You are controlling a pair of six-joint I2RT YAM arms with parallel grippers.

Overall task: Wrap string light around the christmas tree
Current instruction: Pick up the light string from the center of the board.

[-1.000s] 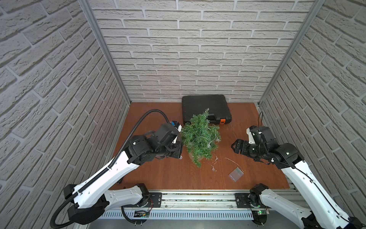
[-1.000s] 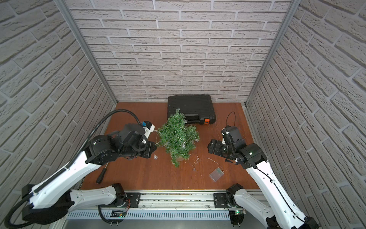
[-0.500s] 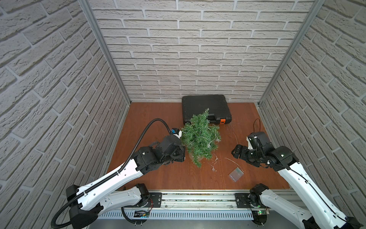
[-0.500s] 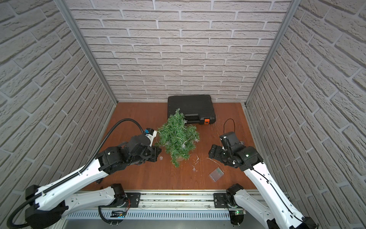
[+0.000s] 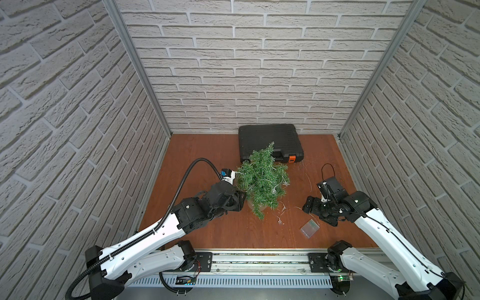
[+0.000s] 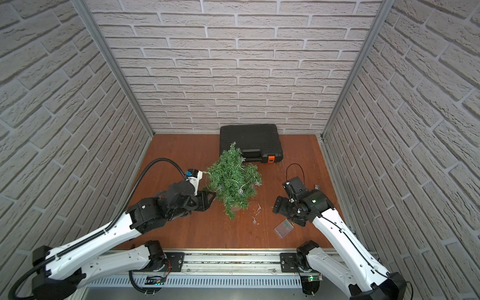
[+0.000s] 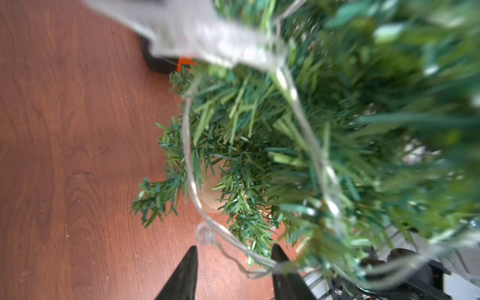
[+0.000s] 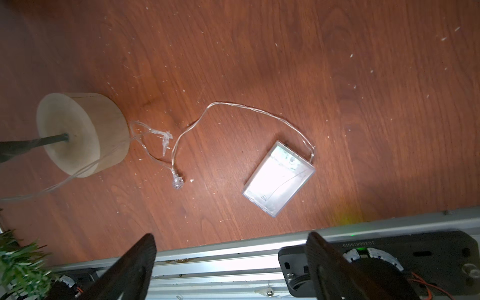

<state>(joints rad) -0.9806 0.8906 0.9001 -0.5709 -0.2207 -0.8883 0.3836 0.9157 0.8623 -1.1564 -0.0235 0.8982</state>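
The robot's right gripper should next move to the clear box and close across its long sides [image 5: 309, 229] [image 8: 275, 183], so that the end with the wire stays free.
The christmas tree [image 5: 262, 179] [image 6: 233, 181] stands mid-table on a beige pot [image 8: 78, 132], leaning a little. The string light [image 7: 188, 155] loops through its branches. Its loose end trails over the wood [image 8: 233, 106] past a clear star [image 8: 166, 140] and a round bulb [image 8: 177, 181] to the clear box [image 8: 279, 179] [image 5: 309, 228]. My left gripper [image 7: 235, 249] [image 5: 240, 201] is low at the tree's left side. It is open; the wire and a bulb [image 7: 205, 233] lie across the gap and against one fingertip [image 7: 277, 253]. My right gripper [image 8: 231, 236] [image 5: 315, 213] hangs open and empty, just behind the box.
A black plastic case [image 5: 270, 140] with an orange latch lies at the back, just behind the tree. The metal rail [image 5: 259, 259] with both arm bases runs along the table's front edge. Brick-pattern walls close in three sides.
My left gripper was shut and now stands open, and that arm has swung lower and nearer the tree's base. The right arm has shifted slightly toward the front, still open.
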